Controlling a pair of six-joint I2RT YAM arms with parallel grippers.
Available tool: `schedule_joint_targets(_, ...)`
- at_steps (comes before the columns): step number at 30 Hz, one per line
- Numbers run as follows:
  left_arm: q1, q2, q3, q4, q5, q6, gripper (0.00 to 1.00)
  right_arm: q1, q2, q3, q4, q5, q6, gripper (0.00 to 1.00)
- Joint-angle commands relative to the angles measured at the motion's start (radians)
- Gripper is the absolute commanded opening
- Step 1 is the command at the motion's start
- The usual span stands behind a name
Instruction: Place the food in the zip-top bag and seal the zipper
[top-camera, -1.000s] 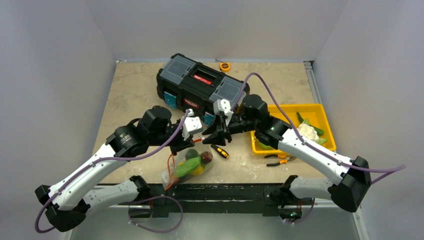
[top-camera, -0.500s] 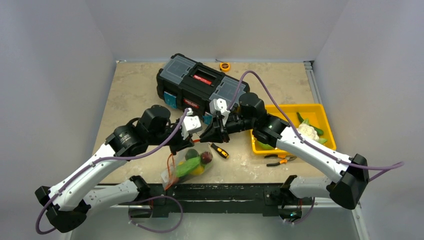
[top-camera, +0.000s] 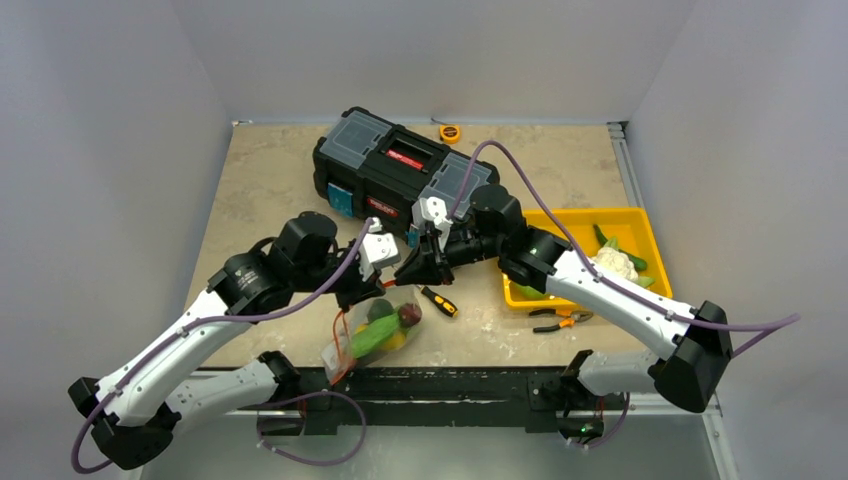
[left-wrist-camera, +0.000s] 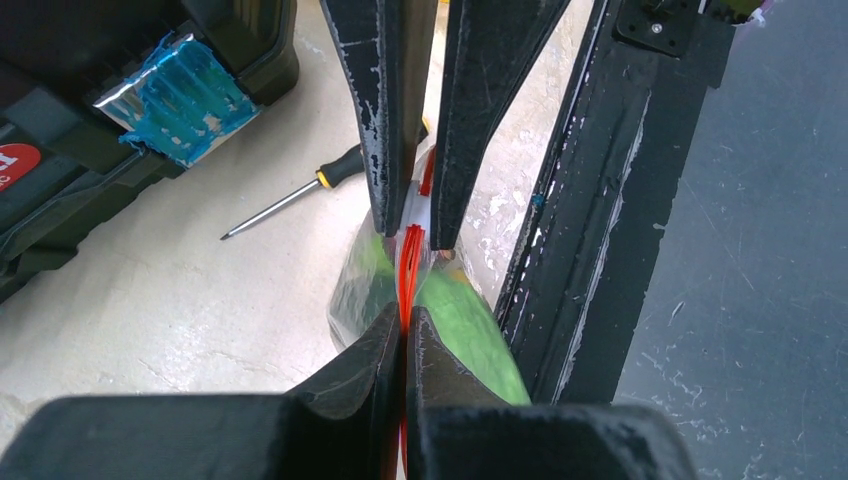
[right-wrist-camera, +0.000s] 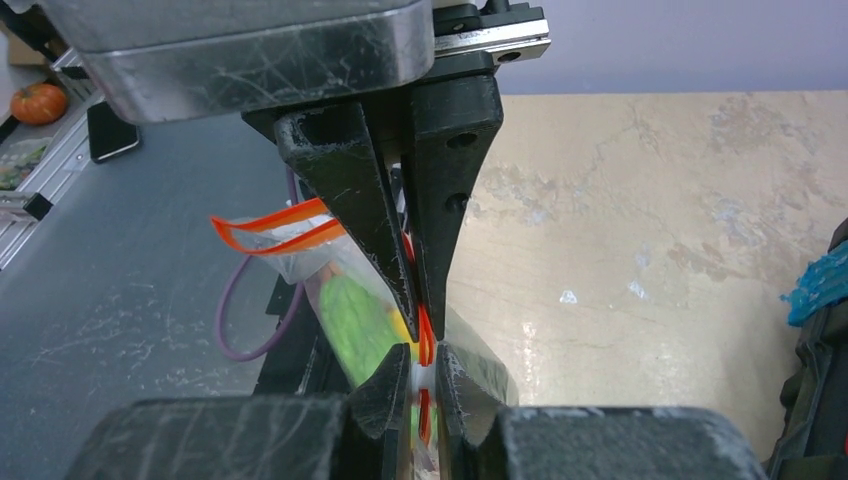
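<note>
The robot's right gripper holds the white slider, so it should open and take the zipper end (right-wrist-camera: 425, 428) behind the slider, leaving the slider for the left gripper.
The clear zip-top bag (top-camera: 375, 330) hangs at the table's front edge with green, yellow and dark red food (top-camera: 383, 330) inside. My left gripper (top-camera: 368, 292) is shut on the orange-red zipper (left-wrist-camera: 411, 255), as the left wrist view (left-wrist-camera: 405, 322) shows. My right gripper (top-camera: 405, 277) faces it almost tip to tip and is shut on the same strip (right-wrist-camera: 426, 335); its own view shows the strip between its tips (right-wrist-camera: 423, 365). A loose loop of zipper (right-wrist-camera: 270, 225) sticks out to the left there. White cauliflower (top-camera: 617, 263) and green pieces lie in the yellow tray (top-camera: 640, 222).
A black toolbox (top-camera: 400, 170) stands behind the grippers. A screwdriver (top-camera: 438, 301) lies right of the bag, and orange-handled pliers (top-camera: 555, 318) lie in front of the tray. A small orange tape measure (top-camera: 450, 132) sits at the back. The black front rail (top-camera: 450, 385) runs under the bag.
My right gripper has moved left along the zipper toward my left gripper. The left gripper and the bag have hardly moved.
</note>
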Motion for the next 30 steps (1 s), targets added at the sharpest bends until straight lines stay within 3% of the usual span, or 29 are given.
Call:
schedule_joint_targets(1,0.009,-0.03,-0.001,0.087,0.048,-0.019,0.0,0.024,0.01,0.0,0.088,-0.043,0.036,0.02)
schedule_joint_targets(21,0.019,-0.056,-0.013,0.106,0.076,-0.024,0.0,0.08,0.083,0.029,0.178,-0.122,0.08,0.07)
schedule_joint_targets(23,0.018,-0.056,-0.015,0.105,0.074,-0.024,0.0,0.076,0.055,0.015,0.189,-0.117,0.093,0.12)
schedule_joint_targets(27,0.018,-0.054,-0.016,0.104,0.069,-0.024,0.0,0.044,-0.029,-0.038,0.194,-0.077,0.115,0.35)
schedule_joint_targets(30,0.018,-0.054,-0.017,0.103,0.068,-0.024,0.0,0.007,-0.084,-0.079,0.166,-0.068,0.122,0.41)
